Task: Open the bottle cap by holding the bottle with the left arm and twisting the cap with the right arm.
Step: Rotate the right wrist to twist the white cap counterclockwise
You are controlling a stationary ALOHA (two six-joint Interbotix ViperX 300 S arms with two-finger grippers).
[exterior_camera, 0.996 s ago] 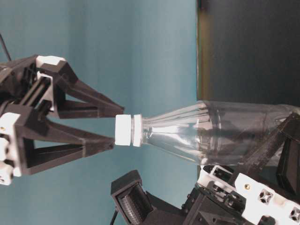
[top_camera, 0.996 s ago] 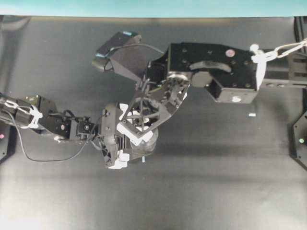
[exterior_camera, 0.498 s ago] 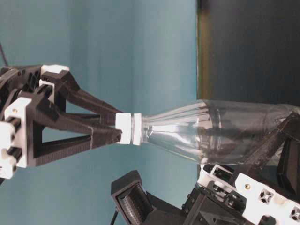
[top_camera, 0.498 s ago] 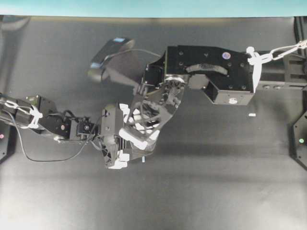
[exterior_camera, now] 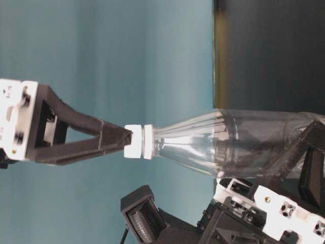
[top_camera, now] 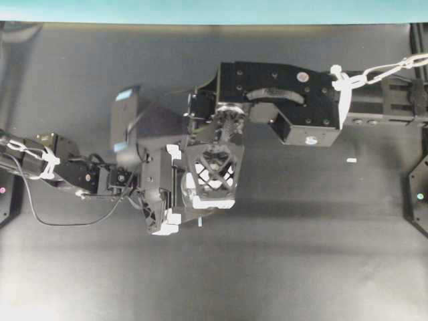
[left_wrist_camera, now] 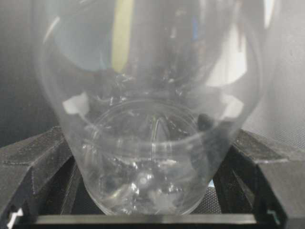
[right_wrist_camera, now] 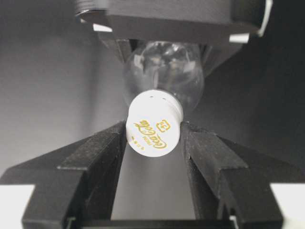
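The bottle cap has only its top edge between my right gripper's fingers, so next I open them, turn back and pinch the bottle cap's lower side (exterior_camera: 139, 142).
The clear bottle (exterior_camera: 238, 142) stands upright on the black table, its lower body between the fingers of my left gripper (left_wrist_camera: 150, 183), which is shut on it. In the overhead view the left gripper (top_camera: 172, 192) comes in from the left and the bottle is almost hidden beneath the right gripper (top_camera: 212, 179). The white bottle cap (right_wrist_camera: 155, 124) with gold print sits pinched between the right gripper's (right_wrist_camera: 155, 137) two black fingers (right_wrist_camera: 102, 152). In the table-level view the fingertips press on the bottle cap (exterior_camera: 138, 141) from above.
A tiny white fleck (top_camera: 351, 160) lies on the black table right of the arms. The right arm's boxy segment (top_camera: 294, 100) reaches in from the right edge. A teal wall runs along the table's far edge.
The right gripper's fingers have closed from a loose straddle onto the cap, and its wrist has rotated, swinging its camera leftward in the overhead view. Left gripper and bottle have stayed put.
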